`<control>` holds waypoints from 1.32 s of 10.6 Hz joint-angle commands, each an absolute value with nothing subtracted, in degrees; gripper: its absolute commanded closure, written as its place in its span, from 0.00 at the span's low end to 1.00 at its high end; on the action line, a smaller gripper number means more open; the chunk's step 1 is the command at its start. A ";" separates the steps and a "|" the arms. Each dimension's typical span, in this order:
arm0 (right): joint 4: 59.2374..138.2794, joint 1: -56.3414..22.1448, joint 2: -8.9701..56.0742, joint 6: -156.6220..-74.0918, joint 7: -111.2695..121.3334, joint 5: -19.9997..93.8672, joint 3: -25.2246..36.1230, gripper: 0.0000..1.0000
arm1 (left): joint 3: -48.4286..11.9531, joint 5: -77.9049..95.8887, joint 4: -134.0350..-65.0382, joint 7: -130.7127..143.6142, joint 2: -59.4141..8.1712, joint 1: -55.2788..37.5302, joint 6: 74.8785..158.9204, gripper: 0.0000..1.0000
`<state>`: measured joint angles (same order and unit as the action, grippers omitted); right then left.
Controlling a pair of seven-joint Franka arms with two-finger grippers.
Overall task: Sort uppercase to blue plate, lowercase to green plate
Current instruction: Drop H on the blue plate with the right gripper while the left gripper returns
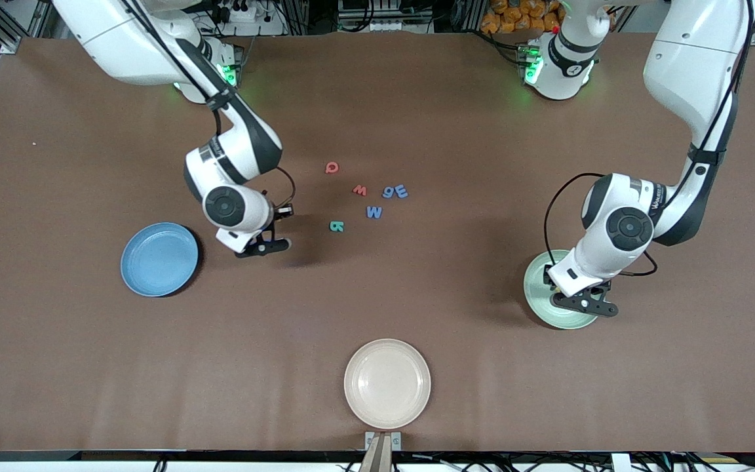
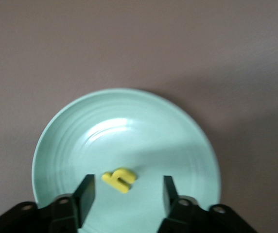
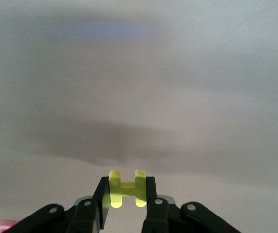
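Observation:
The robot's right gripper should release the yellow H on the blue plate, just off its middle (image 1: 172,252) toward the red Q.
My right gripper (image 3: 127,195) is shut on the yellow H (image 3: 127,185), an uppercase letter held upright between the fingers. In the front view this gripper (image 1: 265,248) is over bare table between the blue plate (image 1: 158,259) and the teal R (image 1: 336,226). My left gripper (image 2: 128,193) is open, low over the green plate (image 2: 80,131). A yellow hooked lowercase letter (image 2: 119,179) lies loose on that plate between the fingers. Mid-table lie the red Q (image 1: 331,168), small red w (image 1: 359,190), blue g (image 1: 389,192), dark blue E-shaped piece (image 1: 402,191) and blue W (image 1: 374,212).
A beige plate (image 1: 387,383) sits near the table edge closest to the front camera. The left gripper (image 1: 584,303) and arm cover part of the green plate (image 1: 538,288) in the front view. The blue plate holds nothing.

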<state>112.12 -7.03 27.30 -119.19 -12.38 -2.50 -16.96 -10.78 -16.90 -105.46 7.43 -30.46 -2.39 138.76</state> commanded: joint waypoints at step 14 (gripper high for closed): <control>111.53 -4.21 26.63 -120.41 14.44 -6.77 0.80 0.31 | -25.49 -17.66 -108.28 -3.14 -31.19 -25.83 128.85 0.00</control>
<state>111.40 -3.87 27.57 -120.67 17.77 -7.62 1.78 -25.38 -16.65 -107.77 0.77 -30.78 -24.84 128.74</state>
